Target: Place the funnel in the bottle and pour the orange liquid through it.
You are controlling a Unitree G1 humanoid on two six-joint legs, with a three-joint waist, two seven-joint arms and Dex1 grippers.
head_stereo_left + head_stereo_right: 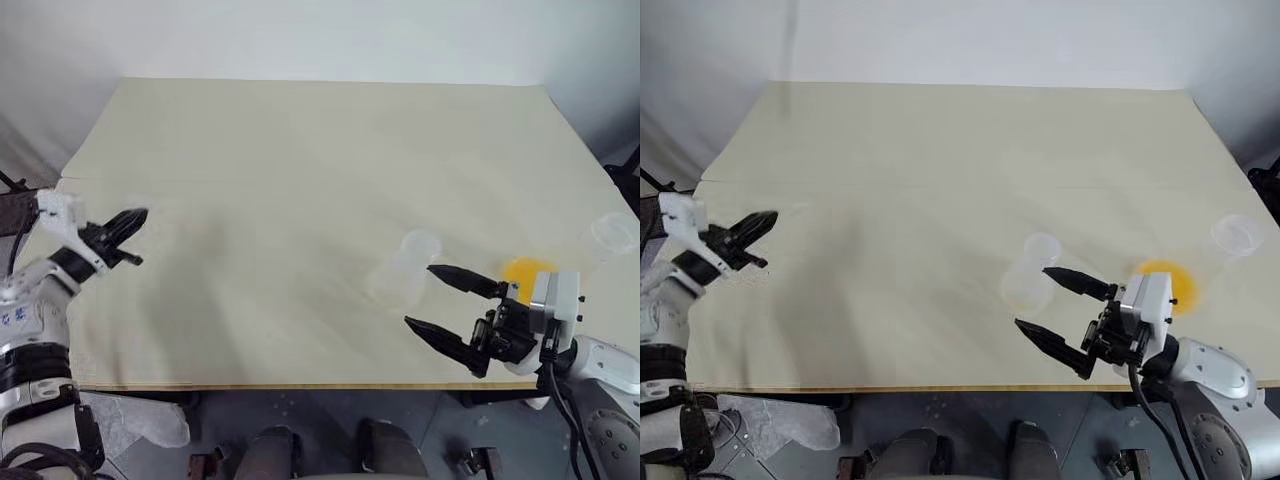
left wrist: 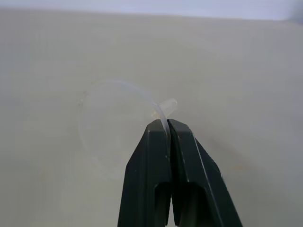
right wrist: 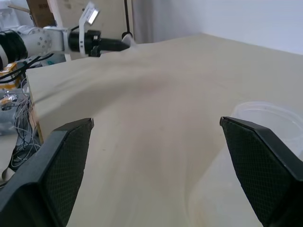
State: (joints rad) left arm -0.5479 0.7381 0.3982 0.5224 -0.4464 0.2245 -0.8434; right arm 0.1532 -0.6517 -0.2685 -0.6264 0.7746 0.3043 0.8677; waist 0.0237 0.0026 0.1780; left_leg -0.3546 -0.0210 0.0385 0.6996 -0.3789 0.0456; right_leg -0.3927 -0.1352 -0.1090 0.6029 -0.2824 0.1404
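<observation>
The robot's left gripper will release the funnel in the opening of the clear bottle [image 1: 424, 242], with the funnel's spout down in the bottle's neck.
My left gripper [image 1: 138, 218] hovers over the table's left edge, shut on the rim of the funnel [image 2: 118, 120], a small clear one whose round mouth shows just past the black fingertips [image 2: 158, 137]. The bottle [image 1: 404, 266], a clear flask, stands right of the table's middle near the front. Just in front of it my right gripper [image 1: 420, 295] is open, with nothing between its fingers and its upper tip close to the bottle's right side. The orange liquid [image 1: 524, 269] sits in a clear container to the right, partly hidden behind the right hand.
The clear round mouth of the orange liquid's container shows near the right edge of the pale wooden table [image 1: 300, 150]. In the right wrist view the left gripper [image 3: 116, 45] shows far across the table. A wall rises behind the table.
</observation>
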